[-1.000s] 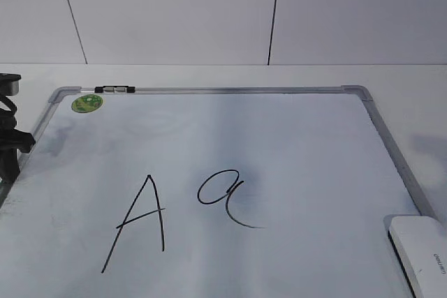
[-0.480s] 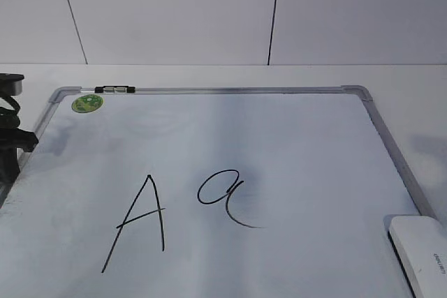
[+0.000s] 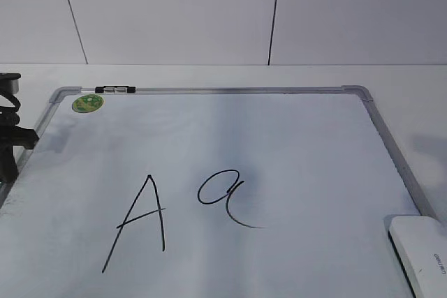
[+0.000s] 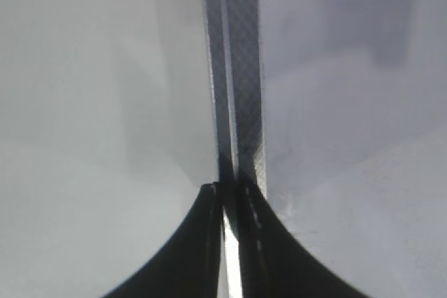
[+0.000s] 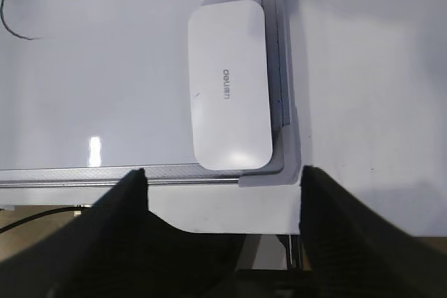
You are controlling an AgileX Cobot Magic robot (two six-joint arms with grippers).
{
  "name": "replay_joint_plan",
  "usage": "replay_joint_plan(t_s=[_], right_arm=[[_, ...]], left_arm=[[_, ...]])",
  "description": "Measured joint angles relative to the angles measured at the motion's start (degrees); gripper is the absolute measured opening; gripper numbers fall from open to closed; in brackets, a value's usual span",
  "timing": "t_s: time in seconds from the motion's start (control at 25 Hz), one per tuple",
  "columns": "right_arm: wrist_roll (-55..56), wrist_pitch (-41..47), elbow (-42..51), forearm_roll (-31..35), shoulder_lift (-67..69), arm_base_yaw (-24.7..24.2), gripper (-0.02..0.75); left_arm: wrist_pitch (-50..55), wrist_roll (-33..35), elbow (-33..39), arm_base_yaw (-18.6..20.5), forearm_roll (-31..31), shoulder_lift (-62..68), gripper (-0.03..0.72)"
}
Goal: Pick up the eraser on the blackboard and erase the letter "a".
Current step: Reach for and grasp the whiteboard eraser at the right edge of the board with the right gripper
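My right gripper is going to close across the white eraser's middle [image 3: 434, 264] [image 5: 229, 86], its fingers on the eraser's long sides by the printed lettering.
The whiteboard has a grey frame and a green sticker [image 3: 87, 102]. The cursive letter "a" [image 3: 222, 197] is drawn near its middle, right of a capital "A" [image 3: 136, 221]. The white eraser [image 3: 421, 252] lies flat in the board's near right corner. In the right wrist view the eraser [image 5: 229, 85] lies just ahead of my right gripper [image 5: 222, 176], which is open, empty and hovering over the board's corner. My left gripper [image 4: 227, 193] is shut and empty above the board's left frame [image 4: 241, 68].
The board lies on a white table [image 3: 412, 82] with a white panelled wall behind. My left arm [image 3: 8, 148] shows at the far left edge of the exterior view. The table's front edge and a cable [image 5: 35, 215] show below the board in the right wrist view.
My left arm has shifted very slightly at the left edge. The eraser, the board and the letters have not moved.
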Motion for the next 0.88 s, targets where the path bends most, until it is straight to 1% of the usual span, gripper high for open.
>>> replay_joint_plan(t_s=[0.08, 0.2, 0.28, 0.4, 0.6, 0.88], right_arm=[[0.00, 0.00, 0.00, 0.14, 1.30, 0.00, 0.539], [0.10, 0.00, 0.00, 0.89, 4.67, 0.00, 0.631], [0.10, -0.09, 0.00, 1.14, 7.04, 0.00, 0.665], [-0.15, -0.23, 0.00, 1.79, 10.59, 0.31, 0.678], [-0.51, -1.87, -0.10, 1.56, 17.44, 2.55, 0.683], [-2.51, -6.26, -0.10, 1.56, 26.23, 2.72, 0.685]], left_arm=[[0.00, -0.04, 0.00, 0.00, 0.00, 0.00, 0.020], [0.00, -0.04, 0.00, 0.00, 0.00, 0.00, 0.020], [0.00, -0.04, 0.00, 0.00, 0.00, 0.00, 0.020], [0.00, -0.04, 0.00, 0.00, 0.00, 0.00, 0.020], [0.00, -0.04, 0.00, 0.00, 0.00, 0.00, 0.020], [0.00, -0.04, 0.00, 0.00, 0.00, 0.00, 0.020]])
